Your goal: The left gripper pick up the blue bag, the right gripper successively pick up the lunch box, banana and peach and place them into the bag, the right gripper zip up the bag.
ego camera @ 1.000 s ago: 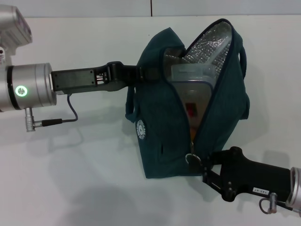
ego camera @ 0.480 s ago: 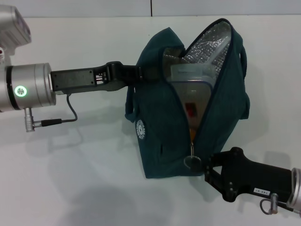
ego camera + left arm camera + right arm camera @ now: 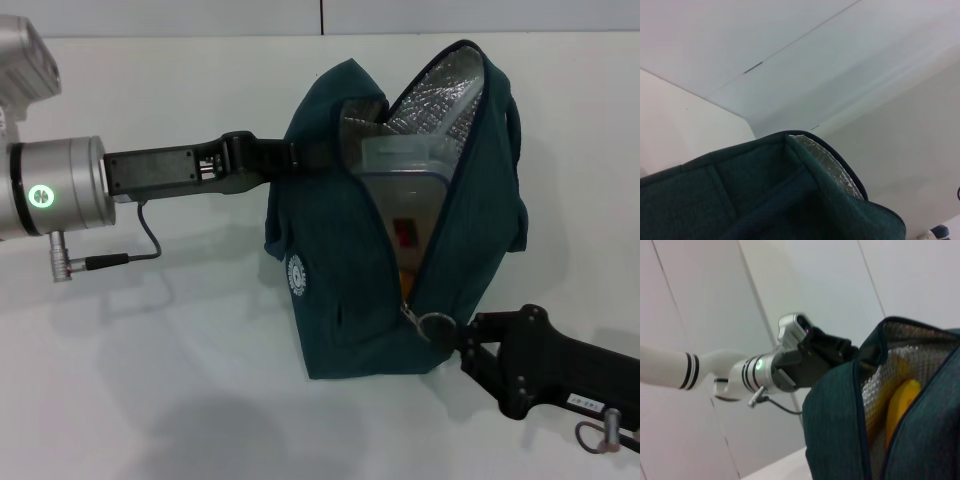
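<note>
My left gripper will take the bag's lower side (image 3: 305, 240) to steady the bag for zipping, as the bag's opening gapes wide beside that gripper's high hold.
The blue bag (image 3: 340, 260) stands upright mid-table with its mouth wide open and the silver lining (image 3: 450, 100) showing. My left gripper (image 3: 285, 158) is shut on the bag's loop handle at its upper left side. Inside the bag stands the lunch box (image 3: 405, 185), clear with a red label. In the right wrist view the banana (image 3: 900, 410) shows as a yellow curve against the lining. The peach is hidden. My right gripper (image 3: 458, 338) is at the bag's lower right corner, shut on the ring zipper pull (image 3: 435, 327). The left wrist view shows only the bag's top edge (image 3: 765, 190).
The bag sits on a white table (image 3: 150, 380) with bare surface to its left and front. A grey cable (image 3: 150, 235) loops under my left wrist. A pale wall with a vertical seam (image 3: 321, 15) runs along the table's far edge.
My right gripper has moved right and slightly up, and the ring pull has swung from hanging to pointing at the fingers. The bag has shifted a little left.
</note>
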### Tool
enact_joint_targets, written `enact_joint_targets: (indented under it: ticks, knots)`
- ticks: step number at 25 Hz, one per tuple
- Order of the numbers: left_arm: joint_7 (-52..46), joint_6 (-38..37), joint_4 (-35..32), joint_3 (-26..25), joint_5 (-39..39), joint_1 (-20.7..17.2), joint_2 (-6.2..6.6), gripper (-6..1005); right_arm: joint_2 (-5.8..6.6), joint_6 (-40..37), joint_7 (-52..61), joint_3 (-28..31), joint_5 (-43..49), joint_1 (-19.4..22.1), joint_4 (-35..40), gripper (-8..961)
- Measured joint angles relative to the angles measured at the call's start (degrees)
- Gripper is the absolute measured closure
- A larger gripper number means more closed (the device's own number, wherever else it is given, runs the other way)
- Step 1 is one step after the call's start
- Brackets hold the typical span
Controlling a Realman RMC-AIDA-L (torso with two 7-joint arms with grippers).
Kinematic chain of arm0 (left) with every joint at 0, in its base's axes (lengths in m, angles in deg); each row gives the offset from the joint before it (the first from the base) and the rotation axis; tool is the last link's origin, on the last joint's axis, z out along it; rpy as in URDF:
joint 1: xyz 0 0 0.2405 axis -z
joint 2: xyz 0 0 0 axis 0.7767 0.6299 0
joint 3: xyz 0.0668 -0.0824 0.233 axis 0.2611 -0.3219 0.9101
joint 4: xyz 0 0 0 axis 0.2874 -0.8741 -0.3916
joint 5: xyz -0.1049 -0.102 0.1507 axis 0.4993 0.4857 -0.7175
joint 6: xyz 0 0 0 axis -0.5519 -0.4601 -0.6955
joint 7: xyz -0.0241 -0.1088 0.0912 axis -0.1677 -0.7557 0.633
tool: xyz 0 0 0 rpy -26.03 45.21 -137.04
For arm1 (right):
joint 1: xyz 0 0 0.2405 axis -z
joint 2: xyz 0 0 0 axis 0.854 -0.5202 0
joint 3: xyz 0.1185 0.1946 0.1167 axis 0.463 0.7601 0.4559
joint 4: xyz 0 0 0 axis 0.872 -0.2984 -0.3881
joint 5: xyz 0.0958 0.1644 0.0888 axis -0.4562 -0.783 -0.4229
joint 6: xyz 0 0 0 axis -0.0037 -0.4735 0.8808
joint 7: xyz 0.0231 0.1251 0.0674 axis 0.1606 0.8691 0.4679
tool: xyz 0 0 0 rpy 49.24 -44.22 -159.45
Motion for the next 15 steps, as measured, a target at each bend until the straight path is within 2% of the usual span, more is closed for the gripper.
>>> enact_joint_targets:
  ticks: [10, 15]
  knots:
    - [1.8, -0.12, 0.0, 0.02, 0.02, -0.06, -0.3, 942, 0.01, -5.18, -0.29, 3.43, -0.14, 0.08, -1.51, 946]
    - [5.39, -0.23, -0.15, 0.14, 0.37, -0.62, -0.96, 942, 0.01, -5.42, -0.19, 3.6, -0.14, -0.42, -1.09, 946]
